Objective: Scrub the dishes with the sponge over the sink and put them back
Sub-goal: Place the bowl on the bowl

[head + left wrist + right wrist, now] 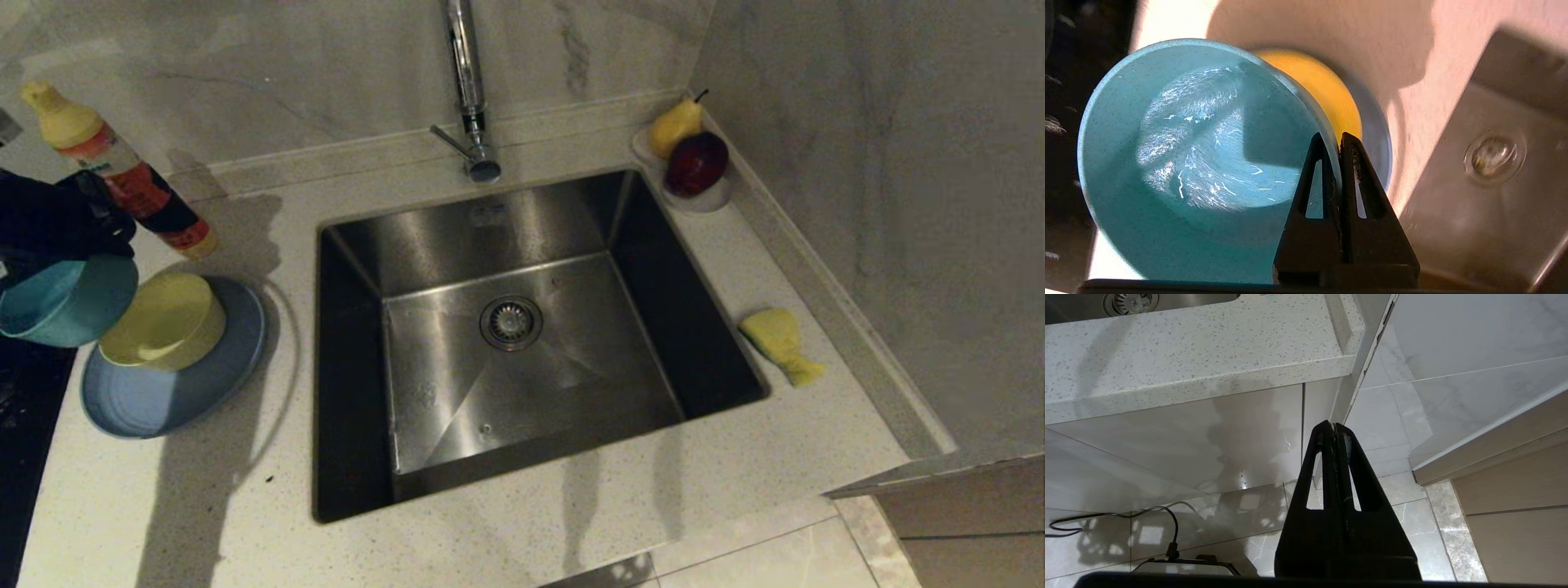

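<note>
I need to use my left gripper to set the teal bowl free inside the pale-yellow bowl (pixel 146 322), which sits on the light-blue plate.
My left gripper (pixel 1334 139) is shut on the rim of the teal bowl (pixel 1188 163), which hangs tilted in the air at the far left of the head view (pixel 65 298), beside the other dishes. The pale-yellow bowl (pixel 167 318) sits upright on the light-blue plate (pixel 175 384) on the counter left of the sink (pixel 522 327). The yellow sponge (pixel 780 343) lies on the counter right of the sink. My right gripper (pixel 1334 425) is shut and empty, parked in front of the counter edge over the floor.
A tall chrome tap (pixel 467 90) stands behind the sink. A detergent bottle (pixel 122 171) leans at the back left. A pear (pixel 676 126) and a dark red fruit (pixel 696 163) rest on a white dish in the back right corner. A black hob (pixel 24 408) borders the counter's left.
</note>
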